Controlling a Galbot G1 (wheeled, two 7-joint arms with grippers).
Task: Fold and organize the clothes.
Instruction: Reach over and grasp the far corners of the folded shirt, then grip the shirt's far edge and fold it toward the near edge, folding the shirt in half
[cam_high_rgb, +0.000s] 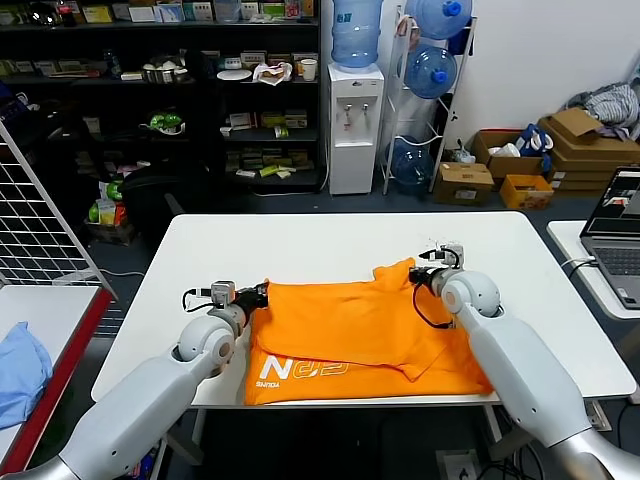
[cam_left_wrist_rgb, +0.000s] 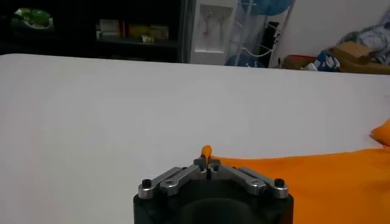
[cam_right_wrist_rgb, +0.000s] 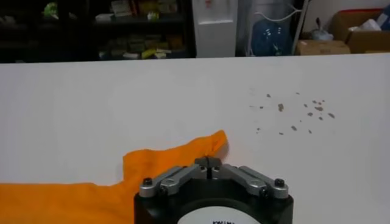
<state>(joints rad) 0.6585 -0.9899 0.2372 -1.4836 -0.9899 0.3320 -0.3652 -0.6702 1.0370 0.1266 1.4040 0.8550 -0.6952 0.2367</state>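
The robot's left gripper will release the orange T-shirt's far corner at its side edge (cam_high_rgb: 262, 352), just past the white lettering.
The bright orange T-shirt (cam_high_rgb: 350, 330) lies on the white table (cam_high_rgb: 300, 240), its far part folded over toward the front. White lettering (cam_high_rgb: 300, 370) shows on the front left layer. My left gripper (cam_high_rgb: 265, 293) is at the shirt's far left corner, shut with a tip of orange cloth pinched between its jaws in the left wrist view (cam_left_wrist_rgb: 207, 163). My right gripper (cam_high_rgb: 415, 275) is at the raised far right corner, shut on the cloth edge (cam_right_wrist_rgb: 209, 161). The shirt also shows in the left wrist view (cam_left_wrist_rgb: 329, 176) and the right wrist view (cam_right_wrist_rgb: 91, 195).
A light blue garment (cam_high_rgb: 20, 365) lies on a side table at the left, beside a wire grid panel (cam_high_rgb: 30, 210). A laptop (cam_high_rgb: 620, 230) stands on a table at the right. Small dark specks (cam_right_wrist_rgb: 292, 112) lie on the table beyond the right gripper.
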